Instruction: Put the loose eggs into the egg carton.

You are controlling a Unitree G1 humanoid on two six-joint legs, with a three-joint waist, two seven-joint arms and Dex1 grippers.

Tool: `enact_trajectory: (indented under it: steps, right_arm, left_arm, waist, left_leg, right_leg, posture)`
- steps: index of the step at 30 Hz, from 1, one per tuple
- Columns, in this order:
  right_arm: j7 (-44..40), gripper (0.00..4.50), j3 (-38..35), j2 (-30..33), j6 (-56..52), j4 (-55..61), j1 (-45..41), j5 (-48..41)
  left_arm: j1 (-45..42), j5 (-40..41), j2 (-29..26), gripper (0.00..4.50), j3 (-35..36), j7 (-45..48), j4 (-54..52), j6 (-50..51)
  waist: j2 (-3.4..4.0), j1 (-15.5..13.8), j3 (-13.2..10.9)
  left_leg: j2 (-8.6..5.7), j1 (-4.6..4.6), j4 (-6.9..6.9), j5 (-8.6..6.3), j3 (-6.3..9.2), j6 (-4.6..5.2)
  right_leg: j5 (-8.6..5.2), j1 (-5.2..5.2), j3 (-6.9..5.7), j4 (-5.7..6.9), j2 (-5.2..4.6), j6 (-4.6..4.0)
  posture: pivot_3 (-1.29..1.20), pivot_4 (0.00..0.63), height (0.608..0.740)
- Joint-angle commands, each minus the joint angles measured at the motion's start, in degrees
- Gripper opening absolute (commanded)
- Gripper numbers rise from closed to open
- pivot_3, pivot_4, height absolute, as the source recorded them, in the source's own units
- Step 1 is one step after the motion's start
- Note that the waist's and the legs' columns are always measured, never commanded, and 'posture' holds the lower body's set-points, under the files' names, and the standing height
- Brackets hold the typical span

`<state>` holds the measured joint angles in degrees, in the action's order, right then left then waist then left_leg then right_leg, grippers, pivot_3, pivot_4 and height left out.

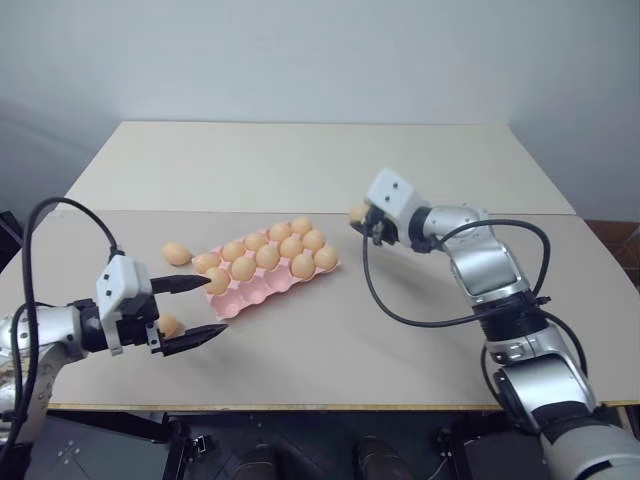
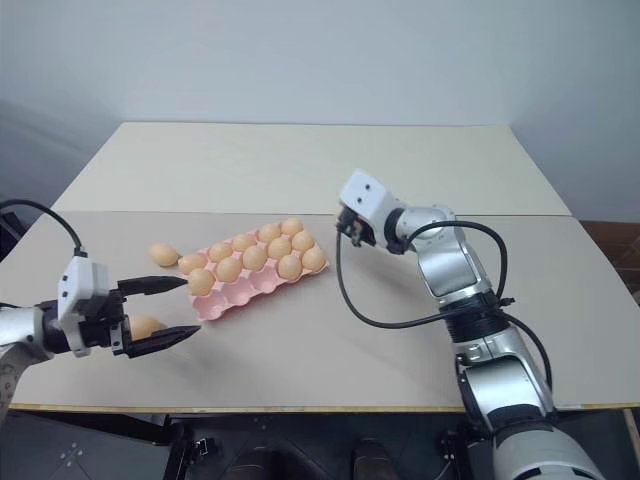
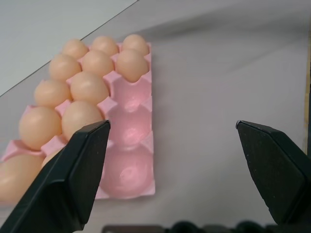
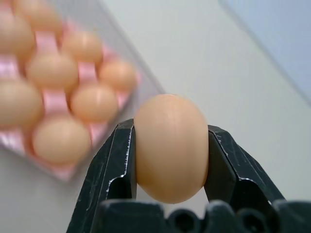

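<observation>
The near-side bare cup (image 1: 280,278) is closest to the filled end of the pink carton. I will set the egg, now held above the table, down in it with my right gripper.
The pink egg carton (image 1: 245,298) lies on the table left of centre, with eggs (image 1: 267,256) in most cups and bare cups (image 3: 127,167) along its near side. My right gripper (image 1: 366,220) hangs above the table to the right of the carton, shut on one egg (image 4: 171,145). One loose egg (image 1: 176,253) lies on the table just left of the carton. Another loose egg (image 1: 168,325) rests by the base of my left gripper's fingers. My left gripper (image 1: 222,306) is open at the carton's near left end, nothing between its fingertips.
The table is two pale boards joined along a seam (image 1: 520,214). Black cables loop from both arms over the table, one (image 1: 385,300) beside the right forearm. The table's front edge (image 1: 330,405) runs just below the left gripper.
</observation>
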<state>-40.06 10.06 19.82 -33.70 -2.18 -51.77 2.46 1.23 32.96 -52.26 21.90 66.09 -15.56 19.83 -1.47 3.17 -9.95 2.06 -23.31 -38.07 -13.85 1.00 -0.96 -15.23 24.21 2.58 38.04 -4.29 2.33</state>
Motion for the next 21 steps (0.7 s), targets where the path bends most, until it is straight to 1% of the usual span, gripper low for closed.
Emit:
enact_trajectory:
  steps: [1, 3, 6, 8, 11, 13, 21]
  right_arm:
    - [5.1, 1.64, -1.9, -6.1, -4.2, 6.8, 0.8, -3.5]
    - [8.0, 1.64, -0.2, -10.8, -3.8, 8.2, 3.0, -3.9]
    - [9.5, 1.64, 3.2, -14.3, -2.4, 9.1, 6.2, -3.7]
    - [10.0, 1.64, 6.5, -15.5, -0.1, 9.2, 9.0, -2.8]
    - [10.6, 1.64, 8.8, -16.7, 0.7, 8.7, 11.3, -2.7]
    - [11.0, 1.64, 8.6, -17.7, -1.7, 8.7, 11.9, -3.9]
    - [11.4, 1.64, 10.6, -19.1, 3.8, 4.2, 11.8, -3.3]
  left_arm:
    - [1.6, 0.3, -1.1, 4.50, 3.7, 0.5, -0.6, -0.7]
    - [2.7, 0.4, -1.3, 4.50, 5.0, 0.5, -1.0, -0.5]
    - [3.5, 0.5, -1.4, 4.50, 5.9, 0.3, -1.5, -0.2]
    - [4.3, 0.5, -1.4, 4.50, 6.4, 0.1, -2.1, 0.1]
    - [5.2, 0.8, -1.3, 4.50, 7.1, -0.2, -2.9, 0.4]
    - [5.8, 1.1, -1.4, 4.50, 7.7, -0.4, -3.5, 0.9]
    - [6.8, 1.3, -1.7, 4.50, 8.7, -0.6, -4.2, 1.8]
  waist:
    - [-0.01, 0.0, 0.0]
    - [-0.03, -0.1, 0.0]
    - [-0.04, -0.7, 0.0]
    - [-0.05, -0.8, 0.0]
    - [-0.06, -0.6, 0.0]
    - [-0.06, -0.6, 0.0]
    - [-0.07, -0.4, 0.0]
  left_leg:
    - [0.00, 0.02, 0.00, 0.00, 0.00, 0.00]
    - [-0.02, 0.01, 0.00, 0.01, 0.01, -0.01]
    - [-0.04, -0.03, 0.00, 0.01, 0.02, -0.03]
    - [-0.07, -0.04, 0.00, 0.04, 0.01, -0.07]
    - [-0.08, -0.04, 0.00, 0.05, 0.00, -0.10]
    - [-0.07, -0.01, 0.00, 0.06, 0.00, -0.11]
    - [-0.04, 0.03, 0.00, 0.06, 0.01, -0.12]
  right_leg:
    - [0.00, -0.01, 0.00, 0.00, 0.00, 0.00]
    - [0.00, -0.04, -0.03, -0.01, -0.03, -0.01]
    - [0.00, -0.03, -0.07, -0.01, -0.07, -0.01]
    - [0.00, -0.05, -0.11, -0.03, -0.10, -0.01]
    - [0.00, -0.04, -0.10, -0.05, -0.11, -0.01]
    - [0.00, -0.04, -0.09, -0.04, -0.09, -0.01]
    - [0.00, -0.04, -0.09, -0.04, -0.05, -0.01]
  posture:
    - [0.00, 0.150, 0.740]
    - [0.00, 0.150, 0.740]
    - [0.00, 0.150, 0.740]
    - [0.00, 0.150, 0.740]
    - [0.00, 0.150, 0.740]
    - [0.00, 0.150, 0.740]
    - [0.00, 0.150, 0.740]
